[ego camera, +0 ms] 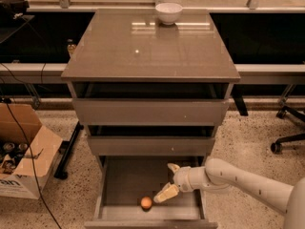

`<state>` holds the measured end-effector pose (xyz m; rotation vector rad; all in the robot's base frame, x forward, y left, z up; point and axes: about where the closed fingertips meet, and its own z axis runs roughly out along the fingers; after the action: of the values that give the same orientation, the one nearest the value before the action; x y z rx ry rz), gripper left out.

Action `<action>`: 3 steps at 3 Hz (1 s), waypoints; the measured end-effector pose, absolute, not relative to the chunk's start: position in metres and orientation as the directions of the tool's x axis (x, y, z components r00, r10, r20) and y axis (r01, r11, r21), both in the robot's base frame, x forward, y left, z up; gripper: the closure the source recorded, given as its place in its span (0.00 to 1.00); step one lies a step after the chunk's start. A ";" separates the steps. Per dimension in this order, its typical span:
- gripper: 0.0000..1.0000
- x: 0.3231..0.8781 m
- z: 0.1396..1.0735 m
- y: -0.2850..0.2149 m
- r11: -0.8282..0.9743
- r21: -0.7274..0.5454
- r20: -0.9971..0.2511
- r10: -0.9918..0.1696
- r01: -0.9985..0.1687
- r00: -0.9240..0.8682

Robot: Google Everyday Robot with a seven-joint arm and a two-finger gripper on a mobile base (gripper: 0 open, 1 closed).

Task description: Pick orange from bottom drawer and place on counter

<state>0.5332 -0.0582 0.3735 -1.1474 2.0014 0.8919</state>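
Observation:
The small orange [146, 203] lies near the front of the open bottom drawer. Next, I close my gripper around its middle.
The small orange [146, 202] lies on the floor of the open bottom drawer [128, 182], near its front panel. My gripper [167, 180] hangs inside the drawer just right of and above the orange, not touching it. Its two fingers are spread apart, one fingertip [160, 196] close to the fruit, the other up near the drawer above. The glossy grey-brown counter [143, 51] tops the cabinet.
A white bowl [168, 12] stands at the back of the counter. The two upper drawers [150, 111] are slightly open. An open cardboard box [21, 149] sits on the floor at left. An office chair base [288, 135] is at right.

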 end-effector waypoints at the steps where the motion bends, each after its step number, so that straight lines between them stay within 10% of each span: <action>1: 0.00 0.547 0.336 -0.037 0.373 0.253 -0.810 -0.423 -0.893 -0.406; 3: 0.00 0.566 0.293 -0.004 0.332 0.260 -0.812 -0.432 -0.907 -0.391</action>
<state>0.5658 -0.0040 0.2931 -1.1723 1.9657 0.9618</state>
